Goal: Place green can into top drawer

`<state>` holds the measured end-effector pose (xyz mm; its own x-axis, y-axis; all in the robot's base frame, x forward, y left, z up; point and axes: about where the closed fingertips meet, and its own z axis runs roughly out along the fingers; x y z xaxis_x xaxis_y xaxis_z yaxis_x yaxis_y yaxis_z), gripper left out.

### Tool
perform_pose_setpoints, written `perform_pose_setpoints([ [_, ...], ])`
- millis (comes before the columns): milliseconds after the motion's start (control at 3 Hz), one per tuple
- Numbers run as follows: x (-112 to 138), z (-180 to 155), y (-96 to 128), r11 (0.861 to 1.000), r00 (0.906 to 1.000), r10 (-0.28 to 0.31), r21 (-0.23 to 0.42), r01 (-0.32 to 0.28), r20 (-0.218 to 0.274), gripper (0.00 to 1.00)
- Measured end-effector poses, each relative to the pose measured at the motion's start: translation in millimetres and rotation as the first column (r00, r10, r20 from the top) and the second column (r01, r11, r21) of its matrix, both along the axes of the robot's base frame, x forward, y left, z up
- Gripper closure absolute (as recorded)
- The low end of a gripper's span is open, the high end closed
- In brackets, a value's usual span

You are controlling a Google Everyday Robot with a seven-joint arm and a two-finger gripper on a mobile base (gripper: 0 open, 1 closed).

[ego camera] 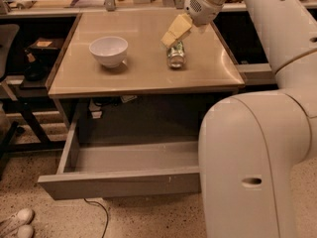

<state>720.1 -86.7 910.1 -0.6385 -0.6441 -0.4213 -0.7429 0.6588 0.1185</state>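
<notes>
The middle of the green can's body (176, 54), between its green end and its silver end, is the next place my gripper should go to and close.
The green can (175, 56) lies on its side on the tan table top (138, 76), right of centre, with a shiny silver end toward the camera. My gripper (174, 32) hangs just above and behind the can, at its far end, with its yellowish tip pointing down to the left. I cannot tell whether it touches the can. The top drawer (119, 182) is pulled out below the table, and its grey inside shows nothing in it. My arm and base hide its right end.
A white bowl (108, 50) stands on the table left of the can. My large white arm body (252, 162) fills the right side. A dark chair (10, 83) and shelf stand at left. White shoes (15, 222) and a cable lie on the floor.
</notes>
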Motion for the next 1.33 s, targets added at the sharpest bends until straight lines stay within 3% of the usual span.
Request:
perform_pose_setpoints([
  [667, 22.5, -19.5, 6.4, 0.998, 0.9977, -0.058, 0.018, 0.059, -0.035, 0.0],
  [1333, 42.5, -33.7, 15.5, 0.994, 0.9929, -0.113, -0.008, 0.113, -0.038, 0.0],
])
